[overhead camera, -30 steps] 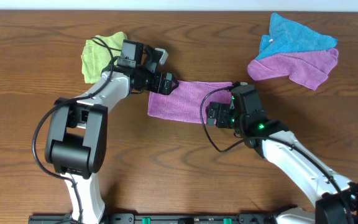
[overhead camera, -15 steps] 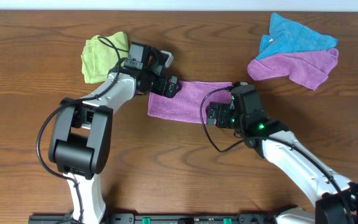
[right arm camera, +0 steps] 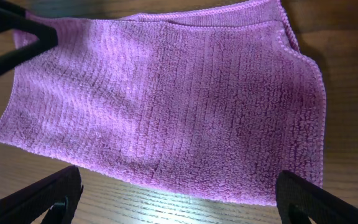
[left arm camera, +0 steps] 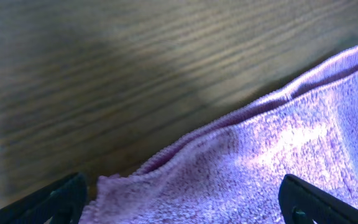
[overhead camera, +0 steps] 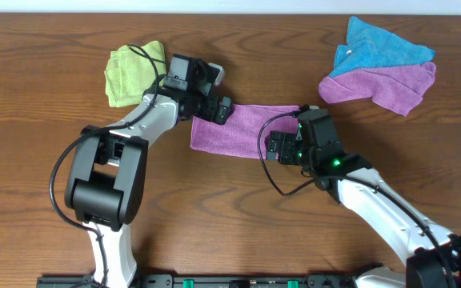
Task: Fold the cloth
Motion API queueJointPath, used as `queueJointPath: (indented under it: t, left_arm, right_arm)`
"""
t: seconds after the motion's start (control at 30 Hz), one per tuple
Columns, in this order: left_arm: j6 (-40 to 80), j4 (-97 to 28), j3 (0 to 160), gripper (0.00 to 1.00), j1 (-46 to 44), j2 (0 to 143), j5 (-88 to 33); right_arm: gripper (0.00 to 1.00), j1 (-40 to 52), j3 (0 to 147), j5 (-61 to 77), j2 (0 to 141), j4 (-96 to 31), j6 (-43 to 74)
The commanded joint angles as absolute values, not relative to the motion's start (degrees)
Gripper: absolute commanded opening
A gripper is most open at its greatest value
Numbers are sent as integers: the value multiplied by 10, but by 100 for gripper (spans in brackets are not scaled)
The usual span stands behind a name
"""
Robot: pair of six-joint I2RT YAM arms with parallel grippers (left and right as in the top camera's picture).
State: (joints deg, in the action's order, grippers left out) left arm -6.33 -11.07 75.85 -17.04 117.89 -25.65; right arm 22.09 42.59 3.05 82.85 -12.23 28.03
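My left gripper needs to pinch the top layer's corner (left arm camera: pixel 109 188) and pull the layers even, because the top layer of the purple cloth ends short of the bottom layer's far edge.
A purple cloth (overhead camera: pixel 234 128) lies flat on the wooden table, folded into a long strip. My left gripper (overhead camera: pixel 222 111) hovers over its far left corner, open, with the cloth's corner (left arm camera: pixel 229 168) between the spread fingers. My right gripper (overhead camera: pixel 272 148) sits at the cloth's near right edge, open and empty. In the right wrist view the cloth (right arm camera: pixel 166 99) fills the frame, its near edge just ahead of the fingers (right arm camera: pixel 179 199).
A crumpled green cloth (overhead camera: pixel 133 70) lies at the back left. A blue cloth (overhead camera: pixel 378 46) rests on another purple cloth (overhead camera: pixel 382 86) at the back right. Bare wood lies in front of the folded strip.
My left gripper has shifted a little to the right along the cloth's far edge. The right arm and the cloth have not moved.
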Motion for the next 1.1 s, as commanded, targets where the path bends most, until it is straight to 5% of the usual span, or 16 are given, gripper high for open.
queueJointPath:
  t: [0.0, 0.1, 0.2, 0.23, 0.33, 0.5, 1.07]
  left_arm:
    - [-74, -116, 768, 86, -174, 1197, -260]
    - [-73, -116, 768, 62, -174, 1206, -266]
    - [-73, -113, 768, 25, -174, 1206, -260]
    - [-72, -111, 768, 24, -174, 1206, -250]
    - [-73, -111, 771, 29, -174, 1206, -220]
    - [-73, -119, 791, 75, -172, 1206, -169]
    - [-151, -242, 842, 65, -171, 1206, -161]
  right_arm:
    - [99, 217, 433, 28, 824, -122, 274]
    - [99, 217, 433, 28, 824, -122, 274]
    - [99, 217, 433, 28, 824, -123, 274]
    - [99, 217, 433, 28, 824, -123, 274]
    - [99, 217, 433, 28, 824, -123, 274]
    - [99, 217, 433, 29, 824, -123, 274]
    - [99, 217, 433, 28, 824, -124, 274]
